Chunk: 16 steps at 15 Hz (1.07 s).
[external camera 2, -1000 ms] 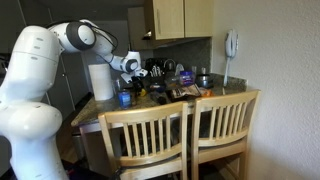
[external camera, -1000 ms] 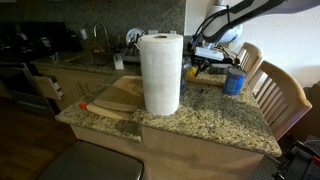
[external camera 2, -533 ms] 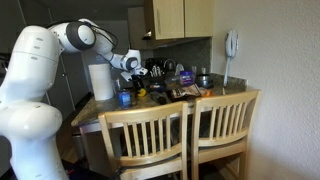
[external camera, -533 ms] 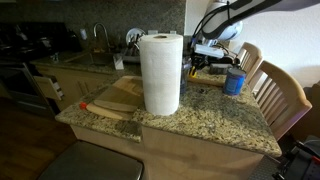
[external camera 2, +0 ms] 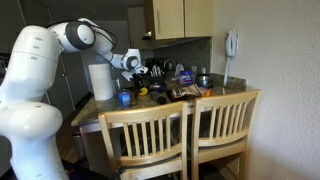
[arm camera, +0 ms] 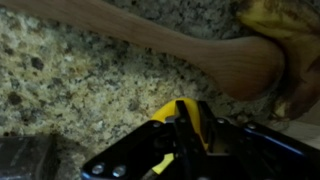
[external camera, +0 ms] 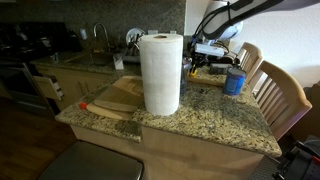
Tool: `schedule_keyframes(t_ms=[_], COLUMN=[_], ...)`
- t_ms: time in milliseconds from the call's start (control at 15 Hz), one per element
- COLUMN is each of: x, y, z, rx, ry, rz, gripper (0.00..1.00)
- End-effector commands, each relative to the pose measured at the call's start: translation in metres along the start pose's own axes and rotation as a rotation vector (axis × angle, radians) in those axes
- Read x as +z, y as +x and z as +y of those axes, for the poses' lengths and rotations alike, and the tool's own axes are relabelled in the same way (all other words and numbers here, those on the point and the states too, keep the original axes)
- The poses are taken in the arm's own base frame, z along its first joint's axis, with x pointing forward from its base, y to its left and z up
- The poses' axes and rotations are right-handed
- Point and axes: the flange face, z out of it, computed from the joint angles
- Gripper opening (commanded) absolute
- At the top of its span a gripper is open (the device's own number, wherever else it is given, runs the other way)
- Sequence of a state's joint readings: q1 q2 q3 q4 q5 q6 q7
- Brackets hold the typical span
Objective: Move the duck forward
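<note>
Next, the duck will end up on the bare granite [external camera: 217, 103] just before the blue cup, and my gripper will already be empty when it opens.
The duck [arm camera: 186, 113] is small and yellow. In the wrist view it sits between my gripper's [arm camera: 180, 128] black fingers, which are shut on it just above the speckled granite counter [arm camera: 70, 80]. In an exterior view the gripper [external camera: 203, 60] hangs over the far side of the counter, behind the paper towel roll [external camera: 160, 72] and next to the blue can [external camera: 234, 82]. In an exterior view a yellow spot of the duck [external camera 2: 143, 91] shows under the gripper [external camera 2: 139, 78].
A wooden handle [arm camera: 215, 58] and a banana [arm camera: 275, 20] lie close ahead of the gripper. A wooden cutting board [external camera: 118, 97] lies by the roll. Two wooden chairs [external camera 2: 180, 135] stand against the counter. Dishes and clutter [external camera 2: 185, 80] fill its far end.
</note>
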<state>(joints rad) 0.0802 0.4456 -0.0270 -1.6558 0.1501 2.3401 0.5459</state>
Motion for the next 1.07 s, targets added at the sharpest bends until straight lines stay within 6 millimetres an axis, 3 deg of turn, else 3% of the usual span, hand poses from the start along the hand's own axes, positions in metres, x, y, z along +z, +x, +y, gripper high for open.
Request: schedule_keyframes(t_ms=[0,267,600,800,1000], x=[-0.057,-0.130,-0.226,-0.251,-0.249], y=[-0.012,-0.033,-0.070,-0.088,-0.108], z=[-0.015,-0.037,-0.041,-0.028,-0.008], rx=[-0.076,-0.178,-0.279,-0.331,-0.367], ry=[0.039,0.101,0.201,0.226,0.195], rz=[0.170,0.264,0.066,-0.109,-0.295], gripper=[0.04,0.04,0.04,0.04,0.04])
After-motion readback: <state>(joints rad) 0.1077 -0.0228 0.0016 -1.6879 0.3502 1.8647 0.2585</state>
